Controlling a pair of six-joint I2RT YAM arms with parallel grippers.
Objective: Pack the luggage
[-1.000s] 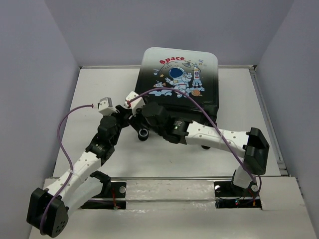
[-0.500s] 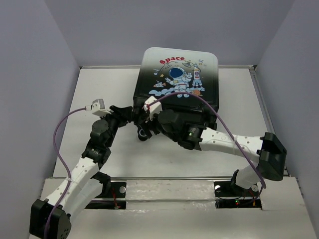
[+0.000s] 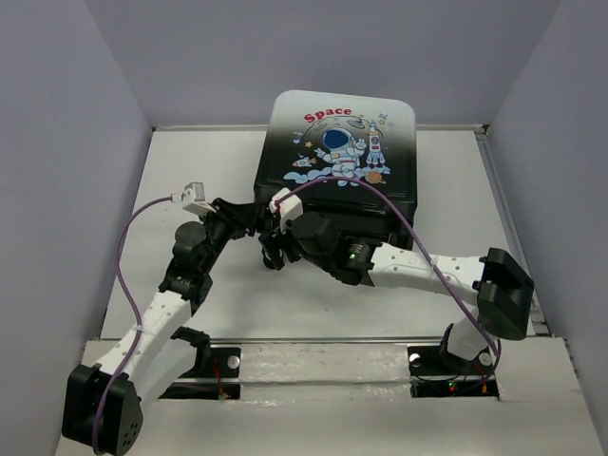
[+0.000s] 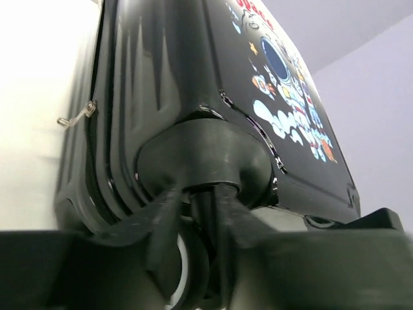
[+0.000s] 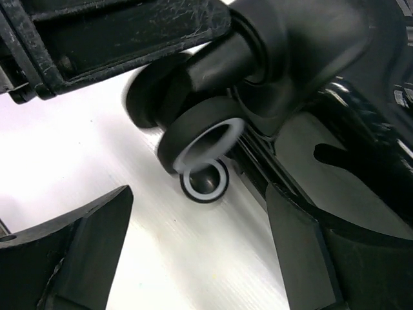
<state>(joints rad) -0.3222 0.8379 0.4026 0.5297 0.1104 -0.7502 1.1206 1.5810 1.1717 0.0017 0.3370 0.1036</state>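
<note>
My left gripper is shut on the wheel's fork in my right gripper's way, so it should open and take the wheel lower (image 5: 199,137), freeing the fork.
The luggage (image 3: 342,142) lies shut on the table with its astronaut and red "Space" print facing up. It fills the left wrist view (image 4: 168,77). My left gripper (image 3: 255,220) is at its near left corner. In the left wrist view this gripper (image 4: 197,213) is shut on the fork of a black wheel (image 4: 193,271). My right gripper (image 3: 275,249) is open beside the same corner. In the right wrist view its jaws (image 5: 199,194) stand wide apart just below the wheel (image 5: 200,139) and touch nothing.
The white table (image 3: 190,180) is walled by grey panels at the left, right and back. A silver zipper pull (image 4: 77,116) hangs on the luggage's side. Purple cables (image 3: 128,237) loop above both arms. The left gripper's finger (image 5: 116,32) crosses the top of the right wrist view.
My left wrist has moved right, up against the luggage corner. My right arm swung out to the right and came partway back, its gripper staying by the wheel. The luggage has not moved.
</note>
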